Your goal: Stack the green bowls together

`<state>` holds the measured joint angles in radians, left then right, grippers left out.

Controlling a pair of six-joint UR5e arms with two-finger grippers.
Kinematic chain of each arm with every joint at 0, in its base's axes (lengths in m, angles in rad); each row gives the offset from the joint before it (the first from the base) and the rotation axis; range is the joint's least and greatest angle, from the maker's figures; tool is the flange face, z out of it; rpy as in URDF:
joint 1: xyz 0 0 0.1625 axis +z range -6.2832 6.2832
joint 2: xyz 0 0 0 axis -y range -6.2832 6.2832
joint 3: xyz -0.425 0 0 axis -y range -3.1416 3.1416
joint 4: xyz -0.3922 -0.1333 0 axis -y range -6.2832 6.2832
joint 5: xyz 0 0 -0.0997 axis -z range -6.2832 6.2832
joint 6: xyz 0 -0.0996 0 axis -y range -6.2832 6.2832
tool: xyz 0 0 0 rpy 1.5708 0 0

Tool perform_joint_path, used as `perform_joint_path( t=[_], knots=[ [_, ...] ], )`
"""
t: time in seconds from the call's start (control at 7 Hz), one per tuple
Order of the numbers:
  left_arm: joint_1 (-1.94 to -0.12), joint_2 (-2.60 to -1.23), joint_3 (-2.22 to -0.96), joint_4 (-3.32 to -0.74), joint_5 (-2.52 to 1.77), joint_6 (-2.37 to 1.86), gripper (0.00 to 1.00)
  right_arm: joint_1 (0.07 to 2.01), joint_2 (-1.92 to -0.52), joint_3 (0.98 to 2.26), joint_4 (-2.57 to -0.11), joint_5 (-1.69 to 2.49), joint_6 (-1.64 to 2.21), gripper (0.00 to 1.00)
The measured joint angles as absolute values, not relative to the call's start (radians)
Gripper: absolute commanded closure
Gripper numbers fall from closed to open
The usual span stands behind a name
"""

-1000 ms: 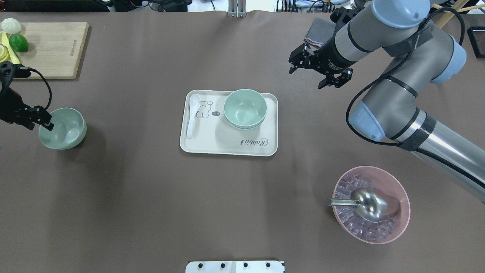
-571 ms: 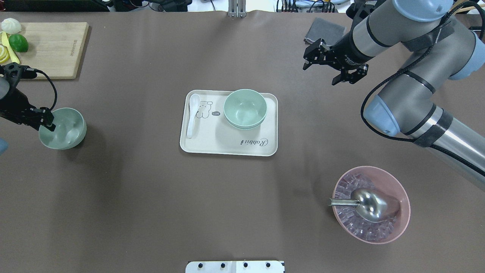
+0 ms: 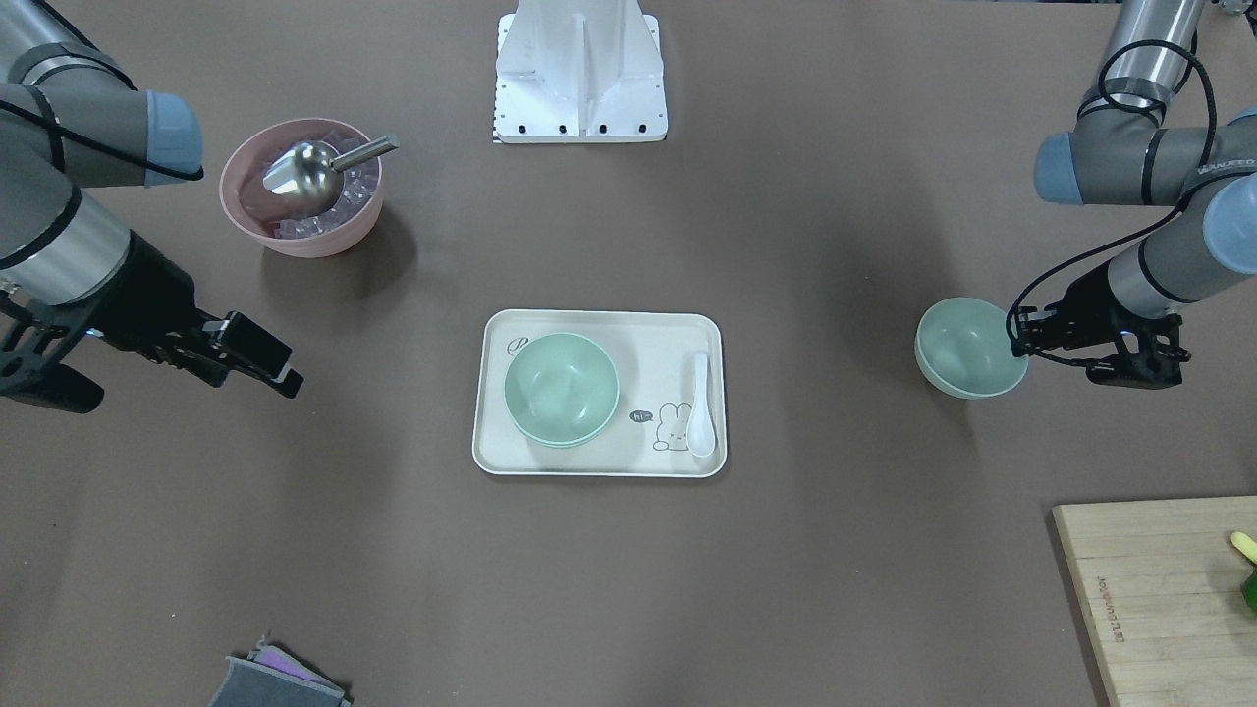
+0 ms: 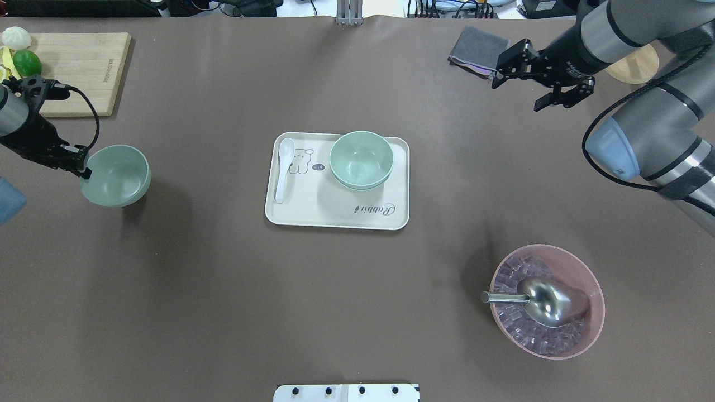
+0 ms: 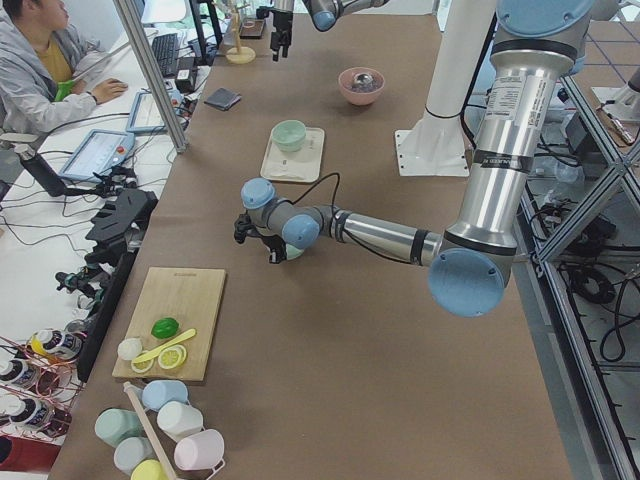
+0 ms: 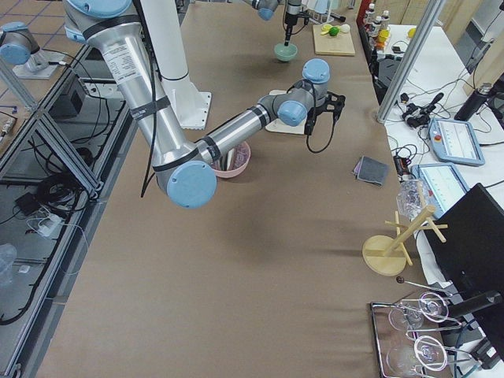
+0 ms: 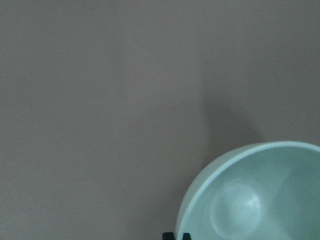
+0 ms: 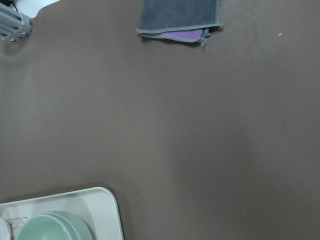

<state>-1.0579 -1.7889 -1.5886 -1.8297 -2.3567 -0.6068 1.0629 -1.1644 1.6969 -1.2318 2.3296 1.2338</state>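
Observation:
Next, I let go of the third green bowl with my left gripper inside the two nested bowls (image 3: 562,388) on the cream tray. The third bowl is still a little above the table.
Two pale green bowls (image 4: 361,160) sit nested on the right part of a cream tray (image 4: 335,209); they also show in the front view (image 3: 562,390) and at the bottom left of the right wrist view (image 8: 50,227). My left gripper (image 4: 84,166) is shut on the left rim of a third green bowl (image 4: 116,176) and holds it a little above the table at the left. The left wrist view shows that bowl (image 7: 260,200) at lower right. My right gripper (image 4: 516,92) is open and empty at the far right, well away from the tray.
A white spoon (image 4: 285,167) lies on the tray's left. A pink bowl (image 4: 547,301) with ice and a metal scoop stands near right. A wooden board (image 4: 78,67) with fruit is at the far left. A grey cloth (image 4: 477,47) lies beside the right gripper.
My left gripper has lifted the green bowl and carried it up and a little to the right. My right gripper has pulled back, farther right and away from the tray.

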Motion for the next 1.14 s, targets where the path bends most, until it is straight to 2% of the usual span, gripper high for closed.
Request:
perform_joint_path(
  t=[0.29,0.57,0.86,1.14],
  knots=[
    [-1.038,-1.940,-1.678,-1.683,-2.369,-0.782,1.00,1.120,-1.267,1.712,-1.232,2.355,1.077,0.00],
    [-0.925,-2.102,-1.686,-1.641,-2.365,-1.008,1.00,1.176,-1.367,1.714,-1.232,2.356,0.890,0.00],
    [-0.800,-2.254,-1.638,-1.641,-2.276,-1.166,1.00,1.217,-1.449,1.711,-1.231,2.351,0.722,0.00],
    [-0.737,-2.380,-1.542,-1.651,-2.211,-1.230,1.00,1.226,-1.474,1.706,-1.230,2.345,0.672,0.00]
  ],
)
